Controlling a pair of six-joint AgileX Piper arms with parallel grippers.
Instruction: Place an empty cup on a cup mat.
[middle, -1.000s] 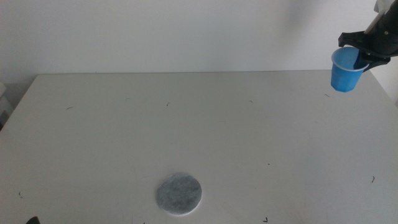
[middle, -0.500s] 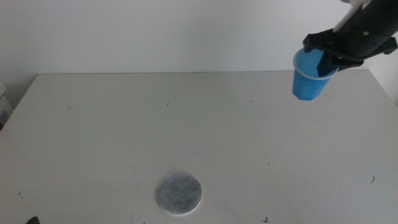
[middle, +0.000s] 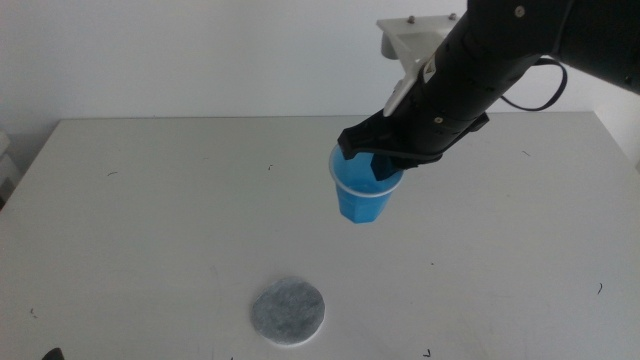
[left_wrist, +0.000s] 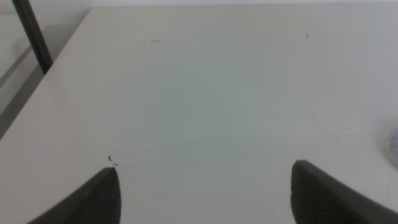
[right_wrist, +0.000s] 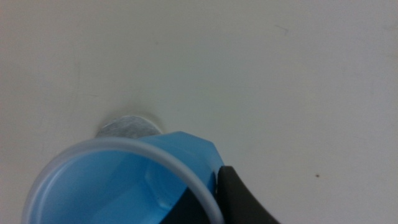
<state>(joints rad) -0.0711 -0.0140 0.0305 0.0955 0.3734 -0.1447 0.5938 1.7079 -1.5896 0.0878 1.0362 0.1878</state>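
My right gripper will let go of the blue cup, standing upright on the middle of the round grey-white cup mat (middle: 289, 319) (right_wrist: 129, 132).
My right gripper (middle: 378, 158) is shut on the rim of the bright blue cup (middle: 361, 194) and holds it upright in the air over the middle of the table. The cup is empty, with a pale rim (right_wrist: 124, 149). The round grey-white marbled cup mat (middle: 288, 310) lies flat near the table's front edge, to the front left of the cup. In the right wrist view the mat (right_wrist: 127, 126) shows just past the cup's far side. My left gripper (left_wrist: 205, 186) is open and empty, low over the table's front left; a sliver of the mat (left_wrist: 393, 144) shows there.
The white table (middle: 150, 220) has a few small dark specks. A white wall stands behind it. A dark thin post (left_wrist: 34, 34) stands off the table's left edge in the left wrist view.
My right arm has carried the cup from the far right corner leftward and forward, toward the middle of the table and a little higher. The mat and the left gripper have not moved.
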